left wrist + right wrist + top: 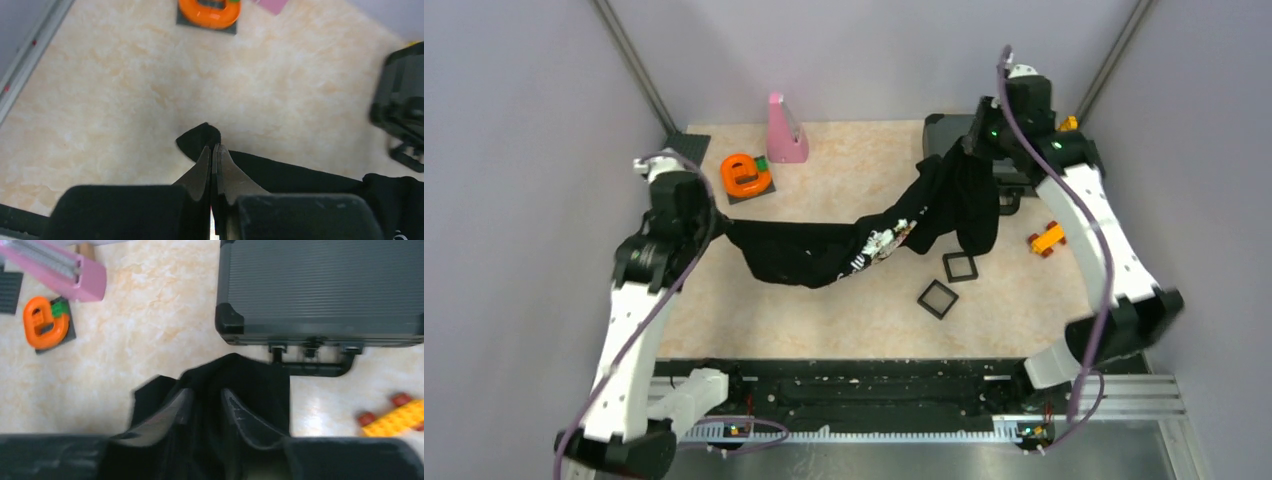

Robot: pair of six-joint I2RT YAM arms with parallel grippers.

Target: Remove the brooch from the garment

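The garment hangs twisted at its floral print and hides the brooch. Next, my right gripper lays its end down and takes the cloth nearer my left gripper [812, 270].
The garment [824, 255], a black T-shirt with a pink-white floral print [884, 242], hangs stretched between my two grippers above the table. My left gripper [719, 222] is shut on its left edge. In the left wrist view the jaws [212, 147] are pressed together with a tip of the black cloth [200, 136] sticking out past them. My right gripper [969, 150] is releasing the other end higher up, at the back right. In the right wrist view its fingers [207, 395] are parting and letting go of the cloth [250, 385]. I cannot make out the brooch in any view.
A dark grey hard case [944, 135] [320, 285] lies at the back right under the right gripper. Two small black square frames [960, 266] [937, 298] lie below the shirt. A yellow toy car [1045, 240], an orange object [746, 175] and a pink object [784, 130] stand around.
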